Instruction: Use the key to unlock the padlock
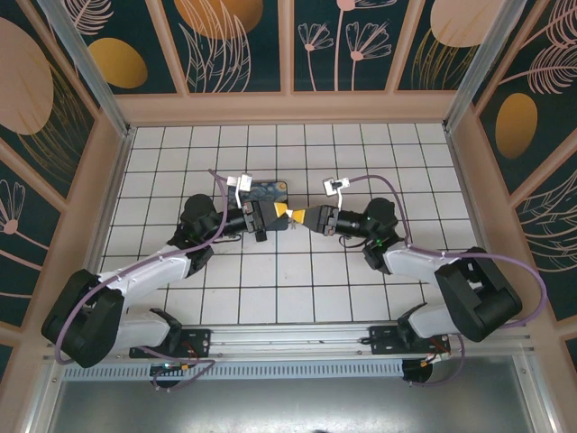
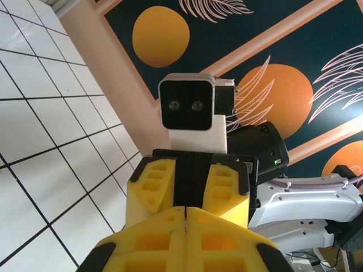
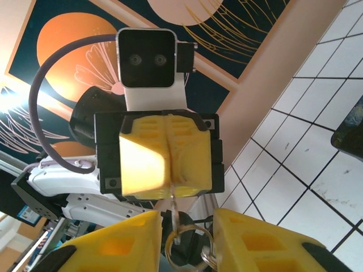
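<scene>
The key's blade that has to go into the padlock is covered by my left gripper, so my right gripper will first close on the key's head (image 3: 177,233) beside the ring.
Both grippers meet tip to tip above the middle of the tiled floor. My left gripper (image 1: 283,213) (image 2: 186,211) is shut on one thin grey blade of the key (image 3: 174,203); a sliver of metal (image 2: 186,222) shows at its pad seam. The key's ring (image 3: 188,245), with more keys on it, hangs below that blade between the spread yellow fingers of my right gripper (image 1: 305,216) (image 3: 187,218), which is open. A dark shape sits behind the ring; I cannot tell what it is. The padlock is hidden.
A blue-and-yellow swirl-painted flat mat (image 1: 268,190) (image 3: 350,129) lies on the white tiled floor (image 1: 297,289) below my left gripper. Pink-framed walls (image 1: 288,106) with dark floral panels enclose the floor on three sides.
</scene>
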Controlling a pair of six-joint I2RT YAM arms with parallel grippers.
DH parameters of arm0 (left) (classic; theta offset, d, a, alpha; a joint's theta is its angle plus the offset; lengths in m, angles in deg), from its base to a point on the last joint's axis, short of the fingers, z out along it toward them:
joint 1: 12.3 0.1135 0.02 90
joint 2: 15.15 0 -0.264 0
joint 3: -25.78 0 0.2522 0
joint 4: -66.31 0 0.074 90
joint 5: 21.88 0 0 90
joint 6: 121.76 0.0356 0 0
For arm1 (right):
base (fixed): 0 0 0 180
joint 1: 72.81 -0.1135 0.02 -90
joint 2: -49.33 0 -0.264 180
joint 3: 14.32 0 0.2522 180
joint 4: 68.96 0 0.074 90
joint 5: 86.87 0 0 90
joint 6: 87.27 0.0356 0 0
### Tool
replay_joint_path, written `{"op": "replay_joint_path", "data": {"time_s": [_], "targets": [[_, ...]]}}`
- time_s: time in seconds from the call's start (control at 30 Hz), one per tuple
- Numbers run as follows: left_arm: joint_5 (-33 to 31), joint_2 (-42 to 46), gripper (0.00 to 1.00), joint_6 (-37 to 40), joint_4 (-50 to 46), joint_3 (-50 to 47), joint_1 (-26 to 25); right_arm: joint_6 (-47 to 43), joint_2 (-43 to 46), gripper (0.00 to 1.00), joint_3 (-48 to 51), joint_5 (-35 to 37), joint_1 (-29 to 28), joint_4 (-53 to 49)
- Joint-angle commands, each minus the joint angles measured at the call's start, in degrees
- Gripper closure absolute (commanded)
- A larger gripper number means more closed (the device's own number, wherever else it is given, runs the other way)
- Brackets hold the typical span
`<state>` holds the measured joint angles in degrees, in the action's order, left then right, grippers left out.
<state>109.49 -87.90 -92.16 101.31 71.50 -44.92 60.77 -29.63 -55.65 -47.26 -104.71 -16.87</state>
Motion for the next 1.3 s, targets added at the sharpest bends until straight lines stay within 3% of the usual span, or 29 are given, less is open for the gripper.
{"op": "replay_joint_path", "data": {"time_s": [0.0, 0.23, 0.73, 1.27], "targets": [[-0.78, -0.08, 1.00, -0.38, 3.38, -0.42, 0.02, 0.87, 0.52, 0.66, 1.10, 1.64, 1.49, 2.63], [-0.64, -0.43, 1.00, 0.29, 2.56, 0.45, 0.05, -0.53, 3.64, 0.66, 1.04, 1.98, 2.46, -0.05], [-0.65, -1.74, 1.00, -0.69, 4.05, 1.09, 0.08, 0.16, 0.25, 0.67, -0.82, 1.12, 0.87, 2.22], [-0.14, -1.55, 1.00, -1.23, 5.48, 0.24, 0.03, 1.29, -1.90, 0.79, -1.70, 2.02, -1.41, 5.04]]}}
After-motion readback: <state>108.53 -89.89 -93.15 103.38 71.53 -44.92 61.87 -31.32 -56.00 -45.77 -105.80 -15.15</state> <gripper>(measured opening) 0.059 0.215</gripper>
